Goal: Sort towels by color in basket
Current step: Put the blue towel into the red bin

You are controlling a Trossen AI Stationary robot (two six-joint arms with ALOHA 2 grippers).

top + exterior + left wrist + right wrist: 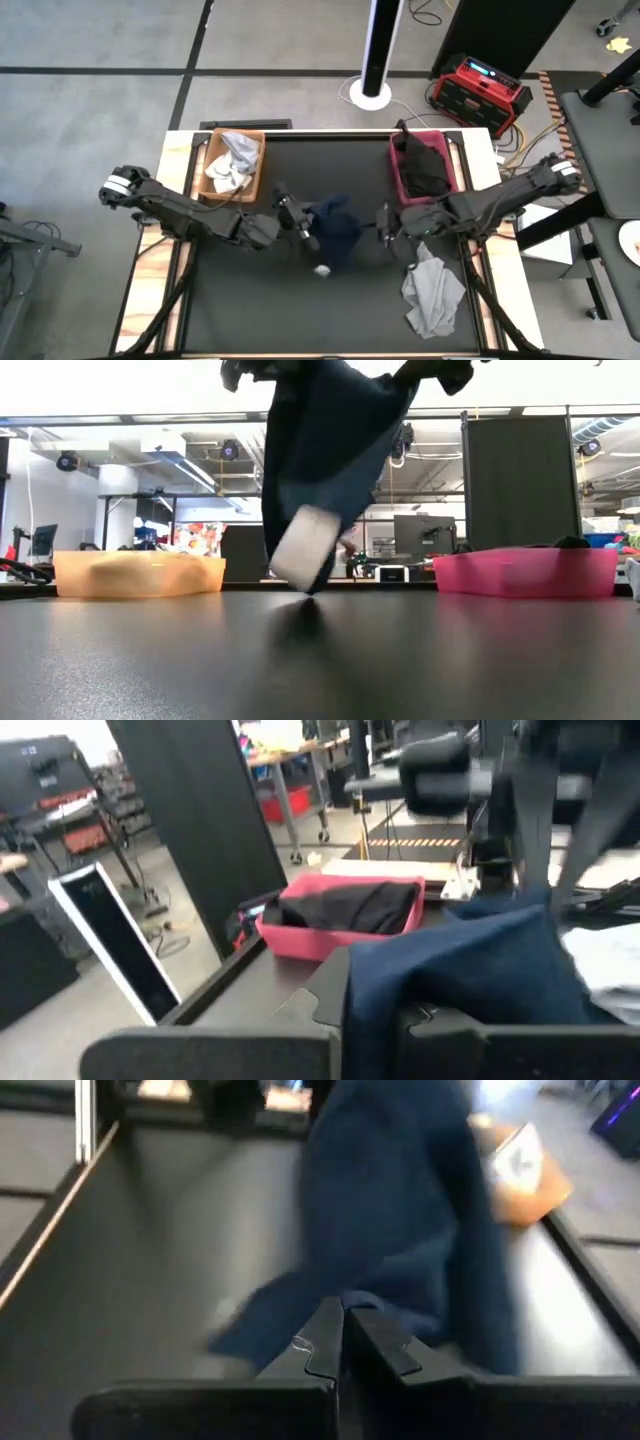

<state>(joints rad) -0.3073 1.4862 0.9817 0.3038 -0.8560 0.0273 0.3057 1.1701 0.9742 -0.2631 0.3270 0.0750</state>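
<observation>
The robot's right gripper pinches just a small edge of the navy towel, so it should open and grab a thick fold (385, 1230) deeper while the left gripper holds.
A navy blue towel (336, 232) hangs in the air over the middle of the table, held between my two grippers. Its white tag (304, 546) dangles at the low end. In the low view, I cannot tell whether its lowest fold (312, 586) touches the table. My left gripper (300, 226) is shut on the towel's left side and my right gripper (385, 224) on its right side. A light grey towel (432, 292) lies crumpled on the table near the right arm. Black towels (426, 166) fill the pink basket (398, 180). White and light grey towels (232, 160) lie in the orange basket (255, 170). My left gripper (385, 1020) pinches a bunched part of the navy towel's left side (375, 990) between its two fingers, coming level from the table's left. The cloth spreads away beyond the fingers; the layers cannot be told apart. My right gripper (345, 1345) is shut on the towel's right-hand edge (352, 1302), pinched between its fingers, coming level from the table's right. The towel is lifted and hangs slack below and beyond the fingers.
The orange basket (140, 574) stands at the far left of the black mat, the pink basket (525, 572) at the far right. Bare mat (300, 310) stretches along the near side. A red device (478, 92) and a white post base (370, 95) stand on the floor beyond the table.
</observation>
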